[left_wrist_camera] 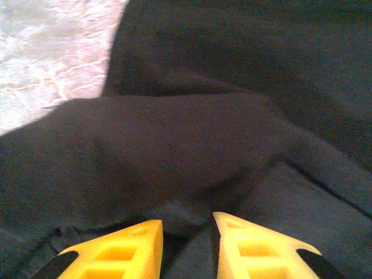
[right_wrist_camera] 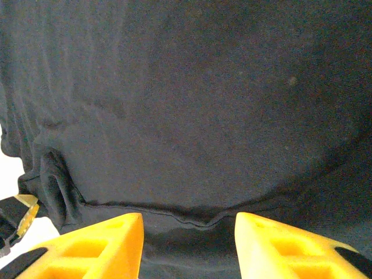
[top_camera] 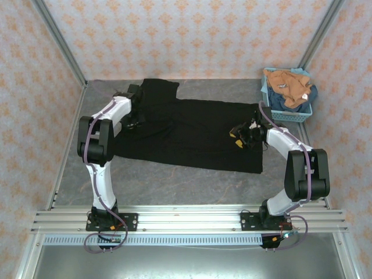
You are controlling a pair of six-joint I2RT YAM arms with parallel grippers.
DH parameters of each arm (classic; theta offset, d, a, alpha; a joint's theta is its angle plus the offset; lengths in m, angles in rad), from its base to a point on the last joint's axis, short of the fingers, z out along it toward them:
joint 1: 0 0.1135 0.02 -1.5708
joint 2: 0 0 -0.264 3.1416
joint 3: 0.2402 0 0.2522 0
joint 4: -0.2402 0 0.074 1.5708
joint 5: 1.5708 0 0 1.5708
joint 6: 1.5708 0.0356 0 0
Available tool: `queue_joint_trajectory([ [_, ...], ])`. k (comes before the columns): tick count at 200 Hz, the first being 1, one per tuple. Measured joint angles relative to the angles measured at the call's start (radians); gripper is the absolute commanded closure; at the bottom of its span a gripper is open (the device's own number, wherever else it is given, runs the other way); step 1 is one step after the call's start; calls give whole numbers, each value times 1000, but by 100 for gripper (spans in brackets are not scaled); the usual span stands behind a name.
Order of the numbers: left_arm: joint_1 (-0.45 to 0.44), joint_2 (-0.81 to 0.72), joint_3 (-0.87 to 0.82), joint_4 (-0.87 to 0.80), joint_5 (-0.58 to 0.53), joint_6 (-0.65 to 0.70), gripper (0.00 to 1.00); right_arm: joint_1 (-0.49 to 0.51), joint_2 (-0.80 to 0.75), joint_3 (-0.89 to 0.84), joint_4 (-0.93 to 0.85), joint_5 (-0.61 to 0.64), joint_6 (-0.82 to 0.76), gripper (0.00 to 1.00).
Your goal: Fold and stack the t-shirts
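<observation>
I need to use my left gripper to pinch the cloth (left_wrist_camera: 272,165) by the seam and pull it flat before folding, because a raised fold bunches the black t-shirt near its sleeve.
The large black t-shirt (top_camera: 192,133) lies spread on the grey table, back side up, so no print shows. My left gripper (top_camera: 138,119) is low over its left sleeve area. In the left wrist view the gripper (left_wrist_camera: 187,224) stands partly open, and a raised fold of black cloth (left_wrist_camera: 174,133) sits right at its tips. My right gripper (top_camera: 238,135) hovers just above the shirt's right part. Its jaws (right_wrist_camera: 189,218) are partly open astride a hem edge of the cloth (right_wrist_camera: 192,99). The orange-tan shirt (top_camera: 288,83) and the dark blue shirt (top_camera: 285,103) lie bunched in the basket.
The light blue mesh basket (top_camera: 290,116) stands at the back right corner against the wall. Bare grey table (top_camera: 174,180) runs in front of the shirt, and a strip (left_wrist_camera: 46,52) lies beside the sleeve. Patterned walls close in three sides.
</observation>
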Motion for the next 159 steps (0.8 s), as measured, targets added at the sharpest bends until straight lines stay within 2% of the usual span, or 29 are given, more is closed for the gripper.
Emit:
queue_joint_trajectory([
  [35, 21, 2, 2, 48, 51, 1, 69, 0, 0, -5, -1, 0, 0, 54],
  [65, 13, 27, 32, 73, 93, 10, 53, 0, 0, -5, -1, 0, 0, 55],
  [73, 13, 33, 32, 80, 105, 14, 51, 0, 0, -5, -2, 0, 0, 54],
  [127, 10, 100, 145, 53, 126, 12, 53, 0, 0, -5, -3, 0, 0, 55],
  [159, 2, 111, 155, 31, 125, 12, 55, 0, 0, -5, -3, 0, 0, 55],
])
